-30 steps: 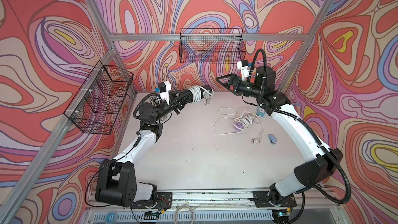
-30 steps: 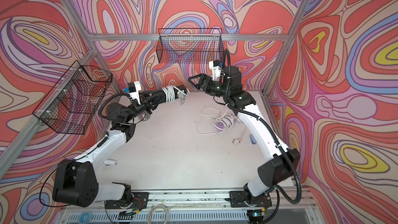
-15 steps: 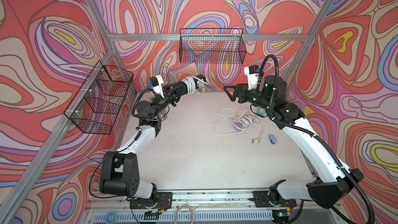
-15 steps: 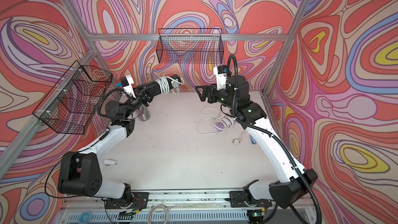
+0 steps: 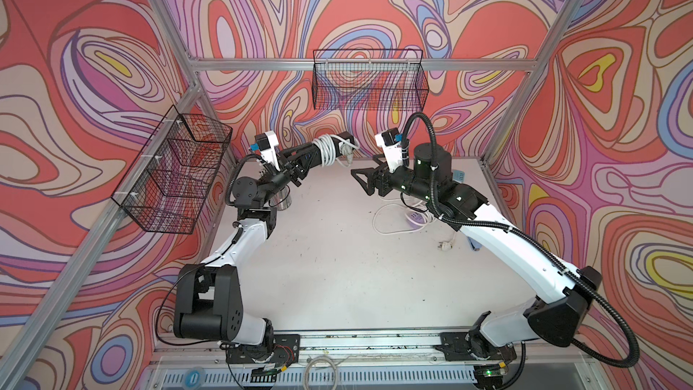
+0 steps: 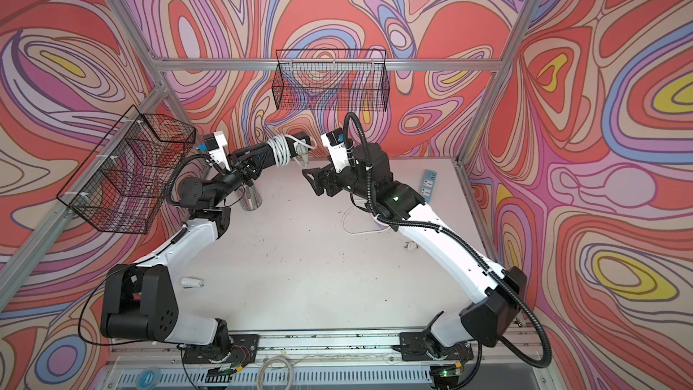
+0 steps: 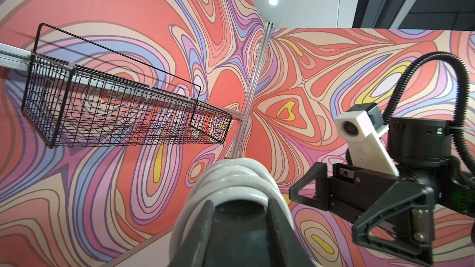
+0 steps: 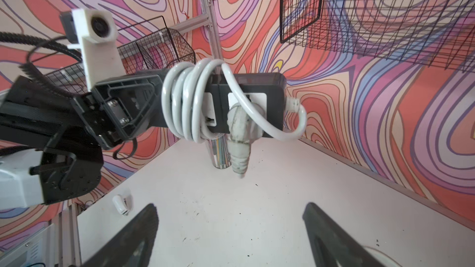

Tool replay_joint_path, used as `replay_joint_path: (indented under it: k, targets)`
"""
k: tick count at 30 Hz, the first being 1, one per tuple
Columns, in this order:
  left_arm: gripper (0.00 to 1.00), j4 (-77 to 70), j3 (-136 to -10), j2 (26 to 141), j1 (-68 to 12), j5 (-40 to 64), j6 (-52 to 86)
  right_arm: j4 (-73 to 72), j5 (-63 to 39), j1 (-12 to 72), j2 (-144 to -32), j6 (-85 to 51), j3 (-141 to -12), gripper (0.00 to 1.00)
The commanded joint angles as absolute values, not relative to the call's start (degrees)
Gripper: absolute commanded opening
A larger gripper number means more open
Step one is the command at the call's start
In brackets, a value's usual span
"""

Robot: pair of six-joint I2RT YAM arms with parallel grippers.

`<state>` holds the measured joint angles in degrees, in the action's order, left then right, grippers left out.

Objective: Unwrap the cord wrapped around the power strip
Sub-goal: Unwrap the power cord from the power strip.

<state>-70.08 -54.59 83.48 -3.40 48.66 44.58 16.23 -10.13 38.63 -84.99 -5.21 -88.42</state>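
The white cord lies across the upper part of the grey plug, so I need to grab the plug with my right gripper by its lower end (image 8: 239,159) before I unwrap the cord.
A black power strip (image 5: 347,138) (image 6: 262,154) hangs in the air near the back wall, with a white cord (image 5: 327,150) (image 6: 279,150) coiled round its middle. My left gripper (image 5: 300,165) (image 7: 240,209) is shut on one end of the strip (image 7: 239,229). In the right wrist view the cord (image 8: 185,98) loops several times round the strip (image 8: 272,91), and its grey plug (image 8: 239,129) dangles below. My right gripper (image 5: 365,172) (image 8: 231,217) stands open and empty, just right of the plug end and slightly lower.
A shiny metal cup (image 5: 283,200) stands on the table under the left arm. A loose white cord with a lilac strip (image 5: 397,215) lies under the right arm, and a blue strip (image 6: 428,181) lies at the back right. Wire baskets (image 5: 369,80) (image 5: 176,174) hang on the walls.
My left gripper has lifted the power strip higher, toward the back wall. My right gripper has come down and leftward, closer to the plug end, and is still empty.
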Motion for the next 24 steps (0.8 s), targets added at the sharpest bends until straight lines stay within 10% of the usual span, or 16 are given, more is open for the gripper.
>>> replay_joint_path:
  k: [1, 15, 24]
  targets:
    - [0.00, -73.06, -58.00, 81.17, -3.86, 51.02, 42.71, 15.12, -8.70, 39.29, -86.98, -2.61, -90.77, 0.90]
    - [0.00, -17.82, -66.67, 72.36, -5.29, 52.93, 1.85, 15.32, -8.30, 39.47, -84.59, -1.56, -85.26, 0.90]
    - [0.00, -22.95, -65.16, 72.69, -6.85, 54.33, 4.92, 12.38, -10.38, 40.93, -81.66, -3.43, -79.65, 0.89]
